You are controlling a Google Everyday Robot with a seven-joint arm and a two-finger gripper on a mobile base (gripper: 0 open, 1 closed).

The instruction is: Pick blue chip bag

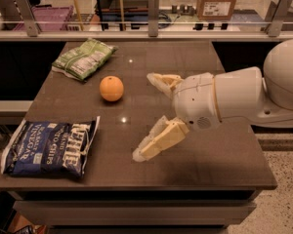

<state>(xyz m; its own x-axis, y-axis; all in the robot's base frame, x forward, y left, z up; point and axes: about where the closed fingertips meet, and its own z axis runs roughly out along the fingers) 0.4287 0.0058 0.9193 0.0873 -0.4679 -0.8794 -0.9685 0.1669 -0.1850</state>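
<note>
The blue chip bag's end point(79, 143) facing the middle of the table should be the next place my gripper goes to and closes.
The blue chip bag point(50, 147) lies flat at the front left corner of the dark table point(205, 165), with white lettering on it. My gripper point(145, 115) hangs over the middle of the table, to the right of the bag and well apart from it. Its two cream fingers point(158, 139) are spread wide and hold nothing. The white arm reaches in from the right.
An orange point(111, 88) sits on the table left of the gripper's far finger. A green-and-white bag point(84, 57) lies at the back left. A railing with glass point(151, 26) runs behind the table, with a cardboard box point(216, 4) beyond it.
</note>
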